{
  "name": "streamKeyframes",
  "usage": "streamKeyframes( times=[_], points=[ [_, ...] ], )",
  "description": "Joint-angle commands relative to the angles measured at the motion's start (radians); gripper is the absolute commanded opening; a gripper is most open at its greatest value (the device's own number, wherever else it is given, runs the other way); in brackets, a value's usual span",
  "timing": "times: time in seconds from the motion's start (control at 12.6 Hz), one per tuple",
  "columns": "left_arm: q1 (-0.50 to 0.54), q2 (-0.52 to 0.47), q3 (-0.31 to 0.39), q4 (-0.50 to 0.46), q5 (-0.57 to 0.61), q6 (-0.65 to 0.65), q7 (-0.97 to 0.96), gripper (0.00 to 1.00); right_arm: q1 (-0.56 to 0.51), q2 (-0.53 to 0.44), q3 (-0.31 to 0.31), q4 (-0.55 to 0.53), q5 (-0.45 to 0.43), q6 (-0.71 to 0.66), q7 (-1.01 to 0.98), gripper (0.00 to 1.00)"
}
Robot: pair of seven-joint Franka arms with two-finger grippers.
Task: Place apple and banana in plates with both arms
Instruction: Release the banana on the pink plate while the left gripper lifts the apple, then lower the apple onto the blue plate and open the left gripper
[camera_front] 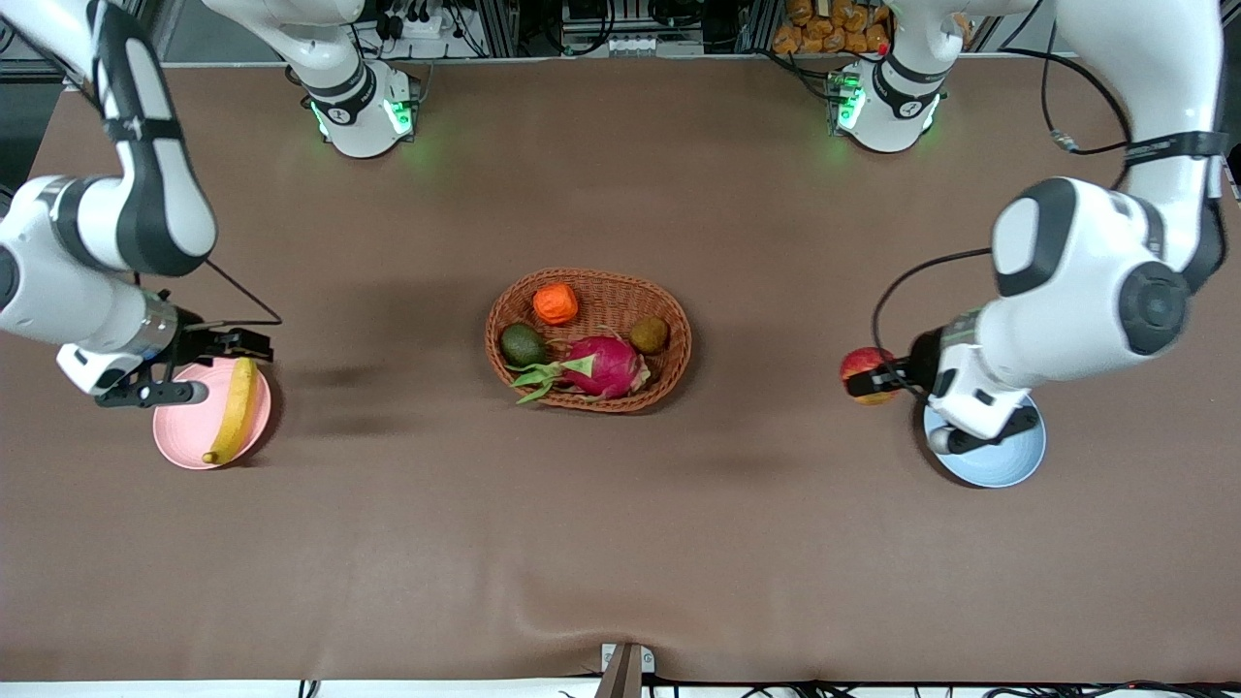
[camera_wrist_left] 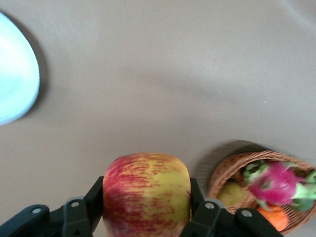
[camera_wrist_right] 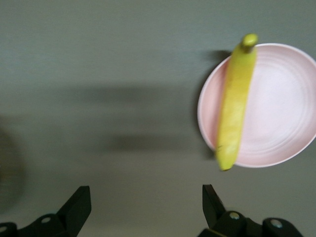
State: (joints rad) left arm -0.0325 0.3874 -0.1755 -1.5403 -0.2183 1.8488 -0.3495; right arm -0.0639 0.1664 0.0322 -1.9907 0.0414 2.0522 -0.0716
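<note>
My left gripper has the apple over bare table beside the plate. It will let go of it on the pale blue plate (camera_front: 978, 456), toward the plate's edge farthest from the arm bases.
The apple (camera_front: 866, 374) is red with yellow patches. My left gripper (camera_front: 875, 376) is shut on it and holds it over bare table, beside the pale blue plate (camera_front: 1008, 467) on the basket's side. In the left wrist view the apple (camera_wrist_left: 146, 192) fills the gap between the fingers (camera_wrist_left: 96, 197), and the blue plate's (camera_wrist_left: 15, 89) edge shows apart from it. The banana (camera_front: 236, 407) lies on the pale pink plate (camera_front: 184, 431), along its basket-side edge. My right gripper (camera_front: 254, 345) is open and empty over the table by that plate's edge. The right wrist view shows the banana (camera_wrist_right: 236, 106) on the pink plate (camera_wrist_right: 281, 113).
An oval wicker basket (camera_front: 591, 273) stands mid-table, holding a magenta dragon fruit (camera_front: 606, 366), an orange ridged fruit (camera_front: 556, 303), an avocado (camera_front: 524, 344) and a small brown fruit (camera_front: 649, 334). The basket also shows in the left wrist view (camera_wrist_left: 224, 173). Brown cloth covers the table.
</note>
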Motion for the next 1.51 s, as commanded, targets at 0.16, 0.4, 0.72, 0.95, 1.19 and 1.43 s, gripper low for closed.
streamKeyframes(
  times=[0.16, 0.4, 0.72, 0.95, 1.19, 1.43],
  points=[
    [0.164, -0.008, -0.013, -0.060, 0.010, -0.011, 0.361, 0.00, 0.038, -0.125, -0.005, -0.045, 0.014, -0.049, 0.072, 1.00],
    [0.227, 0.033, -0.016, -0.069, -0.007, -0.005, 0.505, 0.00, 0.030, -0.176, -0.012, 0.028, 0.009, -0.149, 0.070, 1.00],
    [0.319, 0.099, -0.018, -0.073, -0.070, -0.006, 0.690, 0.00, -0.008, -0.176, -0.015, 0.263, -0.003, -0.375, 0.069, 1.00],
    [0.422, 0.186, -0.016, -0.061, -0.182, -0.008, 0.910, 0.00, -0.010, -0.176, -0.015, 0.399, -0.046, -0.509, 0.062, 1.00],
    [0.480, 0.266, -0.016, -0.028, -0.274, 0.004, 1.059, 0.00, -0.010, -0.170, -0.015, 0.483, -0.074, -0.581, 0.055, 1.00],
    [0.499, 0.332, -0.009, -0.020, -0.361, 0.015, 1.186, 0.00, -0.011, -0.174, -0.020, 0.515, -0.075, -0.619, -0.020, 1.00]
  ],
)
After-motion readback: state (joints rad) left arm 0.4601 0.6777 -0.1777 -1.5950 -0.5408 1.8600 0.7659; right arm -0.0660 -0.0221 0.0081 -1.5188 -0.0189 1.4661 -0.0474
